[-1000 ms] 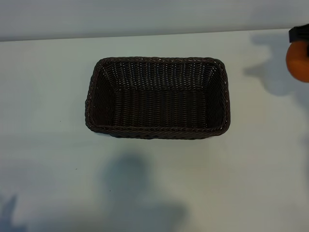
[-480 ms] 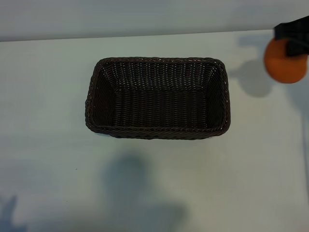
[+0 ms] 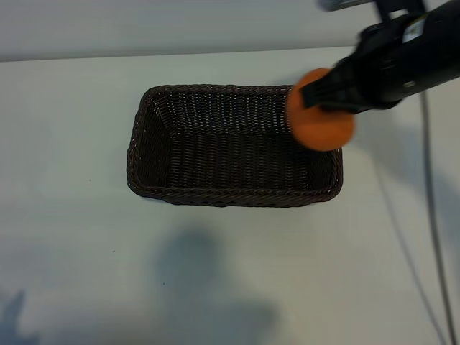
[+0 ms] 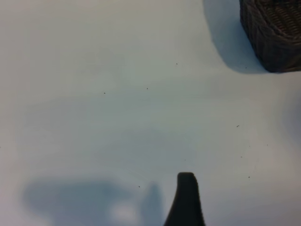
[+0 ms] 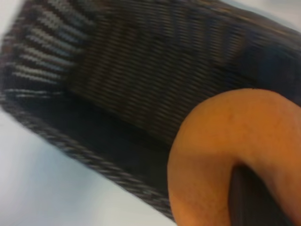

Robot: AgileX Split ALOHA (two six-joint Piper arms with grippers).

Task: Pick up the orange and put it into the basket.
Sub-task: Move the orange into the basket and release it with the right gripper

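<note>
I will let go of the orange with my right gripper on the basket's woven bottom (image 3: 251,167) (image 5: 151,113), near the middle of the basket's front side.
My right gripper (image 3: 327,97) is shut on the orange (image 3: 313,128) and holds it in the air over the right end of the dark brown wicker basket (image 3: 230,198). In the right wrist view the orange (image 5: 211,155) fills the near corner with one dark finger (image 5: 249,200) pressed against it, and the basket's woven inside (image 5: 122,61) lies below. The left arm is outside the exterior view. Its wrist view shows one dark fingertip (image 4: 186,197) above the bare table, nothing near it, and a corner of the basket (image 4: 273,33) farther off.
The basket stands in the middle of a pale table (image 3: 72,237). A thin cable (image 3: 424,201) trails from the right arm down the table's right side. Soft shadows lie near the front edge.
The right arm has carried the orange leftward from the table's far right edge to above the basket's right end. The basket has not moved.
</note>
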